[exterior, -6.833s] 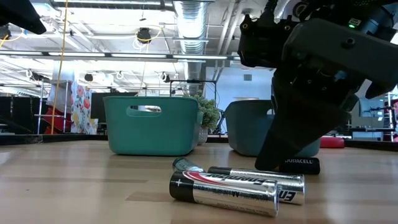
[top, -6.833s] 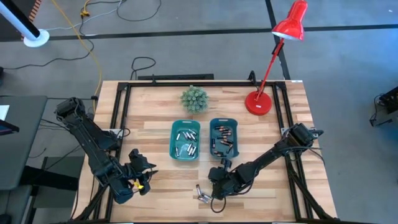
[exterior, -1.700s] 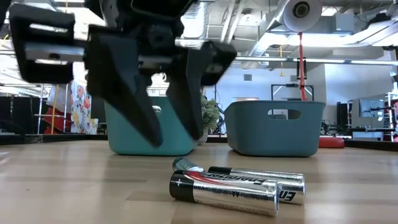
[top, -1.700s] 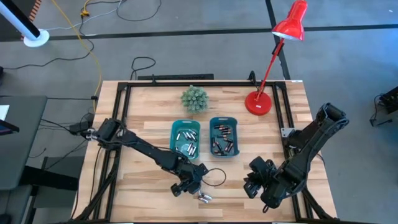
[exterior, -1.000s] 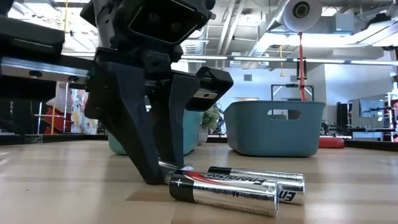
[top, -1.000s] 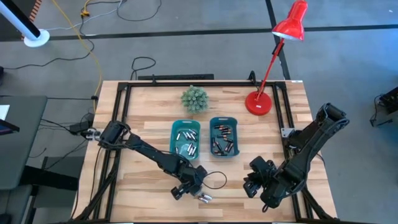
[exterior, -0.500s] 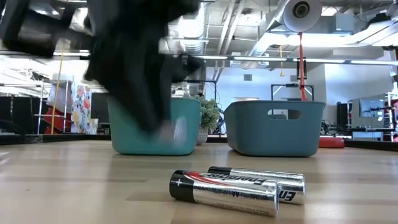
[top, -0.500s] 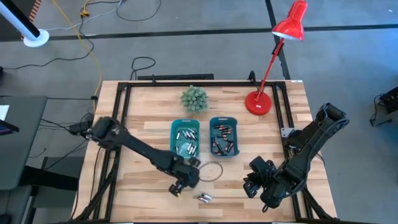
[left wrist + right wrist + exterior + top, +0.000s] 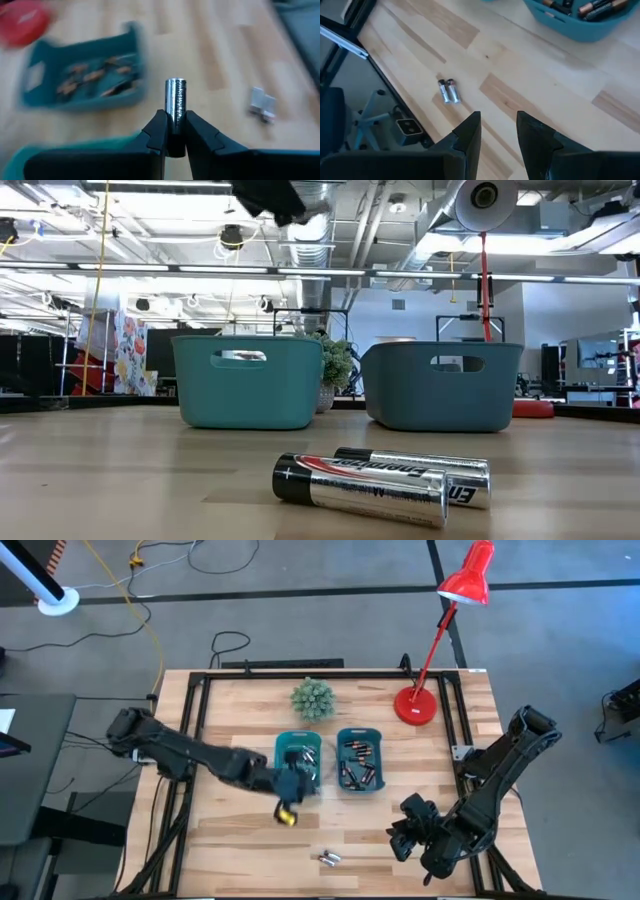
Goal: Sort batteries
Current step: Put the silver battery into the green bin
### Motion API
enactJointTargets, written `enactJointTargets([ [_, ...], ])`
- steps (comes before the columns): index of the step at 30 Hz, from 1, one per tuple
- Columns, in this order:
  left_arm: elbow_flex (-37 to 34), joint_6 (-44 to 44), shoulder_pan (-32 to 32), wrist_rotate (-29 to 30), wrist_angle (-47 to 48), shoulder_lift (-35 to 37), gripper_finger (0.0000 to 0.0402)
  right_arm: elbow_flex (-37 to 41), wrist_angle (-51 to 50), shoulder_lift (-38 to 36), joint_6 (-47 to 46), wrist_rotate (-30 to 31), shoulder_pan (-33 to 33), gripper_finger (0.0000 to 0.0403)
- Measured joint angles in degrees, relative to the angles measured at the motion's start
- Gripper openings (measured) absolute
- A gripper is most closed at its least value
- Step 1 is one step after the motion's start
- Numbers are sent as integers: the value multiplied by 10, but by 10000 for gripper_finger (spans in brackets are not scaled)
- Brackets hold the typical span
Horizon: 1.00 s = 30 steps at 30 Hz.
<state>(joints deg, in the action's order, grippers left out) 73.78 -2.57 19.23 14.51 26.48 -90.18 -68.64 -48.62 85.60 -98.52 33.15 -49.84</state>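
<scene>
Next, my left gripper lets go of the silvery battery in the near half of the teal bin holding silvery cells (image 9: pixel 293 776).
My left gripper (image 9: pixel 292 783) hangs over the near rim of the left teal bin (image 9: pixel 298 748) and is shut on a silvery battery (image 9: pixel 175 96). That bin holds several silvery cells; the right teal bin (image 9: pixel 360 759) holds dark and copper ones. Two silvery batteries (image 9: pixel 327 859) lie side by side on the wood near the table's near edge, also seen in the low view (image 9: pixel 385 480) and the right wrist view (image 9: pixel 448 92). My right gripper (image 9: pixel 497 125) is open and waits above the table's near right part (image 9: pixel 405 830). My left gripper pinches the battery by one end (image 9: pixel 175 124) between its two fingers. The cell runs along the fingers and its other end (image 9: pixel 175 82) sticks out past the fingertips. It is lifted clear of the table and the bin.
A red desk lamp (image 9: pixel 440 640) and a small green plant (image 9: pixel 312 698) stand at the far side. Black frame rails (image 9: pixel 200 720) run along the table's left and right sides. Bare wood lies between the bins and the two loose batteries.
My left gripper stood down at the loose batteries near the near edge, took one of them, rose and swung toward the far side to the left bin's near rim. Two batteries stay where they lay.
</scene>
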Motion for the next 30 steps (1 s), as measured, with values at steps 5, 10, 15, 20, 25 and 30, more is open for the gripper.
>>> enactJointTargets([
  [5,1,-81,-64,26,81,9,38,0,24,0,0,23,1,140],
  [10,-1,-151,-130,-14,136,-32,38,0,38,0,0,51,2,140],
  [15,-1,-133,-172,-75,146,-101,38,0,56,0,0,59,11,140],
  [20,-1,-125,-191,-107,177,-158,38,0,64,0,0,59,17,140],
  [25,-1,-132,-192,-113,189,-180,47,0,71,0,0,59,17,140],
  [30,-1,-157,-194,-116,188,-175,129,0,71,0,0,59,19,140],
])
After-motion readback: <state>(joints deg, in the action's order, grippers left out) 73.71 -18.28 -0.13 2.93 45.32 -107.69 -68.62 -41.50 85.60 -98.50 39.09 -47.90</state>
